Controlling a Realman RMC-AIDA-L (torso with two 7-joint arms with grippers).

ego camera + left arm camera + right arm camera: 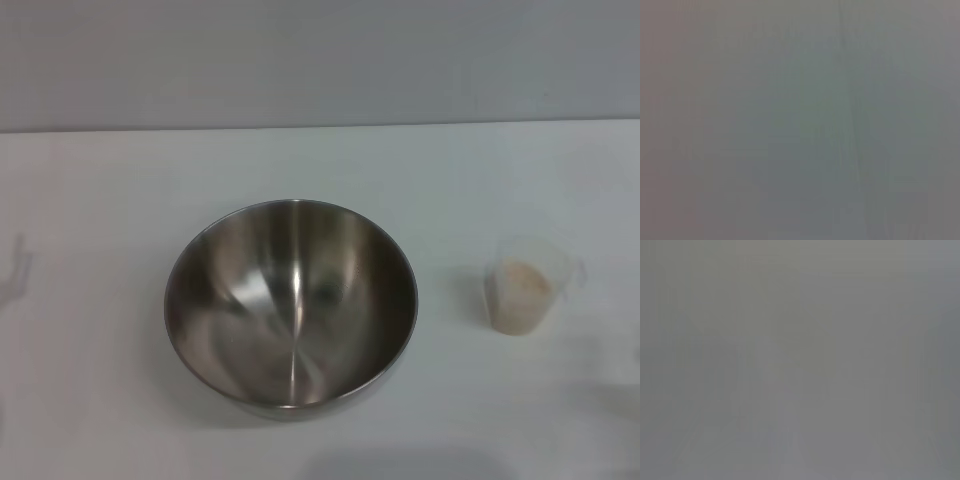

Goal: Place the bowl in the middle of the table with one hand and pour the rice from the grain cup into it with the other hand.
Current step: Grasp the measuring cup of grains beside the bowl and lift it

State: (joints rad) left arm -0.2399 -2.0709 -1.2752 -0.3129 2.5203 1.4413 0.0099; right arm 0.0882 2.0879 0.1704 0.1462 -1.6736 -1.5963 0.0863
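The grain cup's small tab (575,274), on the side of the grain cup away from the bowl, is the next spot for my right gripper to go to and close on.
The large stainless-steel bowl (290,305) stands upright on the white table (100,200), a little left of centre and near the front. Its inside is bare and shiny. The clear plastic grain cup (528,282) stands upright to the right of the bowl, apart from it, with a small tab on its right side. Pale rice (522,283) fills much of the cup. Neither gripper shows in the head view. Both wrist views show only a blank grey surface, with no fingers and no objects.
A grey wall (320,60) rises behind the table's far edge. A faint shadow (18,268) lies on the table at the far left. Bare tabletop lies all round the bowl and cup.
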